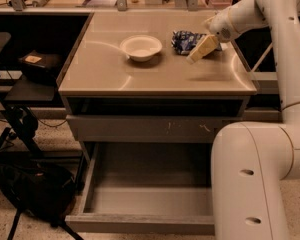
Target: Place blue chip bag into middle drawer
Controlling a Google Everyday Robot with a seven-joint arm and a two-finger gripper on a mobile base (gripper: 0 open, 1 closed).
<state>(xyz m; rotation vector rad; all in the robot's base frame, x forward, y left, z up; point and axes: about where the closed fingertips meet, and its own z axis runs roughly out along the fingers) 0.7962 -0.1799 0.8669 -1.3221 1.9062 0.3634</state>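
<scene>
I should shut my gripper on the blue chip bag's middle [199, 40], at a spot between the bag's end near the white bowl and its far end.
The blue chip bag [183, 40] lies on the cabinet top [155, 74] at the back right, to the right of the white bowl. My gripper [200, 50] hangs just above the counter at the bag's front right corner, its cream fingers [202, 48] pointing down and to the left and covering part of the bag. The middle drawer [147, 224] is pulled out wide below, grey and empty inside.
A white bowl [141, 47] sits on the cabinet top to the left of the bag. A shallower shut drawer front with pale scratches [145, 128] is above the open drawer. My white arm [257, 179] fills the lower right. A black bag [32, 189] lies on the floor at left.
</scene>
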